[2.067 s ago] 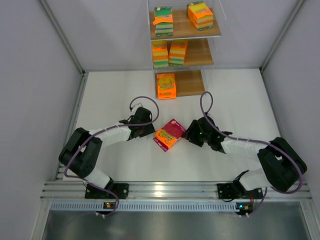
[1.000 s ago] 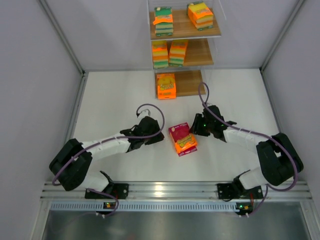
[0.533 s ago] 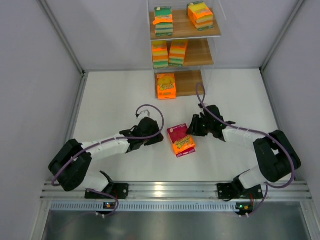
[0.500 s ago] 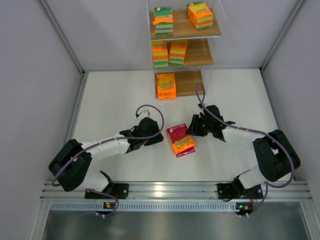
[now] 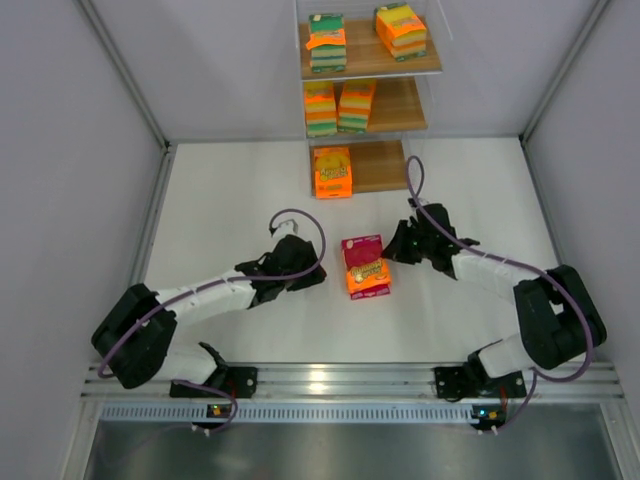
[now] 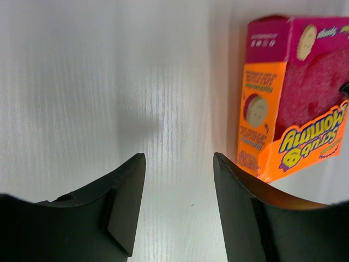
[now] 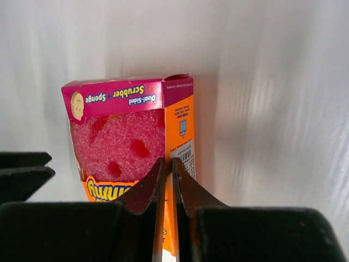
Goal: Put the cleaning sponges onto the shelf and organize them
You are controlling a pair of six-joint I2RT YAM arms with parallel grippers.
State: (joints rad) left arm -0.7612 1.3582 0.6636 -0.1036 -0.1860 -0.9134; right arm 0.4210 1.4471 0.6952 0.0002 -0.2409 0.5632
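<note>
The robot's right gripper should release the pink-red sponge pack on the bottom board's front edge point(image 5: 367, 187), next to the orange pack.
A pink-red sponge pack point(image 5: 366, 266) with an orange band is held up just over the white table between the two arms. My right gripper point(image 5: 393, 247) is shut, its tips point(image 7: 168, 159) at the pack's point(image 7: 131, 142) right edge, which is clamped between them. Just left of the pack point(image 6: 294, 131), my left gripper point(image 5: 318, 272) stands open and empty point(image 6: 179, 158). The shelf point(image 5: 385, 165) stands at the back. Two orange-green sponge packs point(image 5: 327, 42) point(image 5: 401, 30) sit on its top board, two point(image 5: 320, 108) point(image 5: 356, 105) on the middle one, and one orange pack point(image 5: 332, 172) on the bottom board's left half.
Grey walls close in the table on the left, right and back. An aluminium rail point(image 5: 340, 380) with both arm bases runs along the near edge. The bottom shelf board shows bare wood to the right of its orange pack.
The right gripper's jaws have closed. The pink-red pack has turned a little, its pink end now pointing more squarely toward the shelf. The left arm has shifted and risen a little.
</note>
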